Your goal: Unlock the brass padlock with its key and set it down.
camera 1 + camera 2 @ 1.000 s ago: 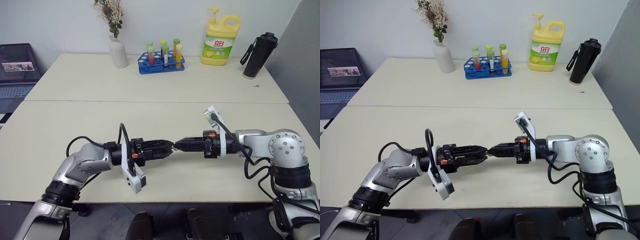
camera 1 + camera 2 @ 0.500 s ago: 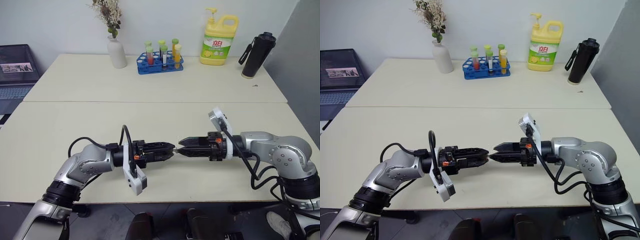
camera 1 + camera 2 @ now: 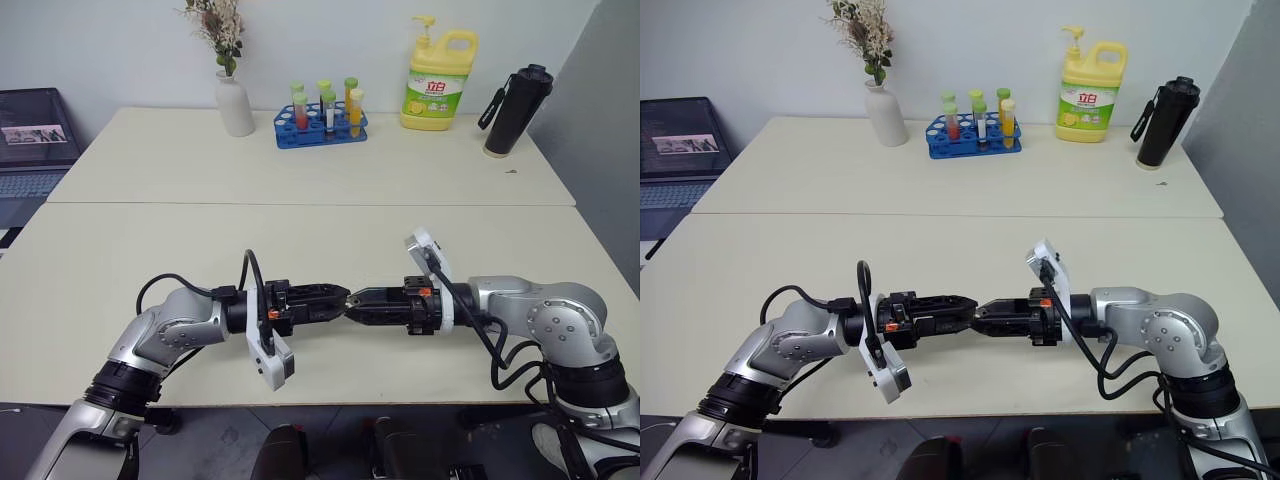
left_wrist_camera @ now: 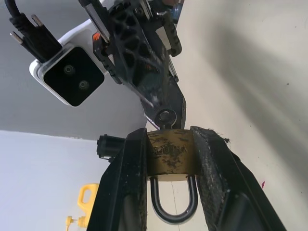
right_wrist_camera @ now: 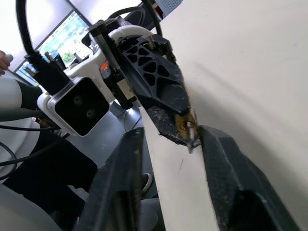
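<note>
The padlock's shackle sits back between the left gripper's fingers, so the robot's right gripper needs to leave the key and take the padlock's body (image 5: pixel 186 124) to free the left gripper.
My left gripper (image 3: pixel 343 297) points right, low over the table near its front edge. It is shut on the brass padlock (image 4: pixel 171 154), which sits clamped between its two fingers (image 4: pixel 132 178) with the silver shackle (image 4: pixel 173 209) closed. The key (image 4: pixel 166 115) sticks out of the lock body. My right gripper (image 3: pixel 353 297) points left and meets the left one tip to tip. In the right wrist view its fingers (image 5: pixel 226 178) stand apart around the key (image 5: pixel 191 139). The key lies close against one finger beside the padlock (image 5: pixel 184 122).
At the back of the cream table (image 3: pixel 300 170) stand a white vase (image 3: pixel 237 105), a blue test-tube rack (image 3: pixel 322 125), a yellow detergent bottle (image 3: pixel 437 80) and a black bottle (image 3: pixel 515 110). A laptop (image 3: pixel 35 140) sits far left.
Half a second ago my right gripper stood a little apart from the left with wider-open fingers. It has since moved left onto the key and begun to close. The left gripper kept still.
</note>
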`<move>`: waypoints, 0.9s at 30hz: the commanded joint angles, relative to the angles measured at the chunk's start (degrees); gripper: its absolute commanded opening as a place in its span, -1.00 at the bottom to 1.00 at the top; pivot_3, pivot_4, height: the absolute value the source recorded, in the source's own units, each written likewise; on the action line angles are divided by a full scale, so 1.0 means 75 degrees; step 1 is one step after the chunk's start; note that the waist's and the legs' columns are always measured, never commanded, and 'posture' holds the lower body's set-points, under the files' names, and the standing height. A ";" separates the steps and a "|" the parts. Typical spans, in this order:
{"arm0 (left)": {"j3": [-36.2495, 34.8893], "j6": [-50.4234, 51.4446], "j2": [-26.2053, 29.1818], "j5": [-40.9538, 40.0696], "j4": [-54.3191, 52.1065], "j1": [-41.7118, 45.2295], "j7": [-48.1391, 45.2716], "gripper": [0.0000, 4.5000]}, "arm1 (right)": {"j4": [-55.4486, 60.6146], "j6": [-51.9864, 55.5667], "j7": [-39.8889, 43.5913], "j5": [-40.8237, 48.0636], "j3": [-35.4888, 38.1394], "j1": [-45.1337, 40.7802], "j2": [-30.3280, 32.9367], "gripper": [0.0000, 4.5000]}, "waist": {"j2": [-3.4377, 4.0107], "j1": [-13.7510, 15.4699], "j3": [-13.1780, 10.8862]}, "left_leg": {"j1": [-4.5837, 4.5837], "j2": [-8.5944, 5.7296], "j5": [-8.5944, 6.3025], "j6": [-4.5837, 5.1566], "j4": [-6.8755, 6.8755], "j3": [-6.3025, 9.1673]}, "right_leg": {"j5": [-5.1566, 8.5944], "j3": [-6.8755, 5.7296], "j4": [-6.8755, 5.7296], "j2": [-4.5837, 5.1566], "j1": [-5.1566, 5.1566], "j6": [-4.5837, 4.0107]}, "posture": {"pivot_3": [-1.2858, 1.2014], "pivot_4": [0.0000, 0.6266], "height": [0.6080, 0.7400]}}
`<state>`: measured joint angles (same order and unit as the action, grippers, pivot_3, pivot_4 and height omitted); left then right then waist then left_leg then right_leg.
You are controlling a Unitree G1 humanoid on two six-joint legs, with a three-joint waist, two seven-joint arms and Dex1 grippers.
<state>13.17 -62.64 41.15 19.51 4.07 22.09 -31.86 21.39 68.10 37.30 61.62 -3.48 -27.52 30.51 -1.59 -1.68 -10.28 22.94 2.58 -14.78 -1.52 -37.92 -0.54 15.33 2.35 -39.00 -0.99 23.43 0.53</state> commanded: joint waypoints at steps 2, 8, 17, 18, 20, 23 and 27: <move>-0.0020 0.0031 -0.0004 -0.0075 -0.0232 0.0074 0.0123 -0.56 | 0.0080 0.0057 0.0006 0.0259 0.0203 -0.0055 -0.0068 -0.99 | 0.0000 0.0000 0.0000 | 0.0000 0.0001 0.0000 0.0000 0.0000 0.0001 | 0.0000 0.0000 0.0000 0.0000 0.0000 0.0000 | 0.03 -0.52 1.00; -0.0025 0.0043 -0.0019 -0.0049 -0.0261 0.0047 0.0139 -0.56 | 0.0052 0.0066 0.0104 0.0190 0.0153 -0.0057 0.0003 -1.00 | 0.0000 0.0000 0.0000 | 0.0000 0.0000 0.0000 0.0000 0.0000 0.0000 | 0.0000 0.0000 0.0000 0.0000 0.0000 0.0000 | 0.03 -0.52 1.00; -0.0021 -0.0151 0.0000 0.0120 -0.0265 0.0043 0.0179 -0.56 | -0.0830 0.0996 -0.0343 0.1091 0.0564 -0.0553 -0.0271 -1.00 | 0.0000 -0.0001 0.0000 | -0.0001 0.0001 0.0000 0.0000 0.0000 -0.0002 | 0.0000 0.0001 0.0000 0.0000 0.0000 -0.0001 | 0.03 -0.52 1.00; -0.0025 -0.0179 -0.0008 0.0168 -0.0257 0.0047 0.0206 -0.56 | -0.0964 0.1180 -0.0458 0.1226 0.0620 -0.0638 -0.0325 -1.00 | 0.0000 -0.0001 0.0000 | -0.0001 0.0001 0.0000 0.0000 0.0000 -0.0002 | -0.0002 0.0001 -0.0002 0.0000 0.0000 -0.0003 | 0.03 -0.52 1.00; -0.0040 -0.0225 -0.0029 0.0237 -0.0234 0.0056 0.0288 -0.56 | -0.1417 0.1697 -0.0837 0.1684 0.0784 -0.0849 -0.0483 -1.00 | 0.0000 -0.0001 0.0000 | -0.0001 0.0001 0.0000 0.0000 0.0001 -0.0001 | -0.0002 0.0001 -0.0002 0.0000 0.0000 -0.0004 | 0.03 -0.52 1.00; -0.0081 -0.0330 -0.0028 0.0388 -0.0176 0.0071 0.0420 -0.56 | -0.2101 0.2380 -0.1309 0.2195 0.0950 -0.1172 -0.0634 -1.00 | 0.0000 -0.0002 0.0000 | 0.0000 0.0001 0.0000 0.0000 0.0001 -0.0002 | -0.0006 0.0002 -0.0001 0.0000 0.0000 -0.0010 | 0.03 -0.52 1.00; -0.0091 -0.0424 -0.0003 0.0554 -0.0152 0.0093 0.0565 -0.56 | -0.2559 0.2776 -0.1774 0.2510 0.1097 -0.1417 -0.0779 -1.00 | 0.0000 -0.0003 0.0000 | 0.0001 0.0001 0.0000 0.0000 0.0001 -0.0003 | -0.0006 0.0002 -0.0001 0.0001 0.0000 -0.0010 | 0.03 -0.52 1.00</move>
<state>12.98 -64.09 41.19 23.27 4.23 22.13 -28.72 2.31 88.19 25.17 77.44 2.61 -36.48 25.47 -1.58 -1.70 -10.28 22.95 2.59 -14.78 -1.52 -37.91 -0.57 15.29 2.37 -39.01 -0.99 23.44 0.46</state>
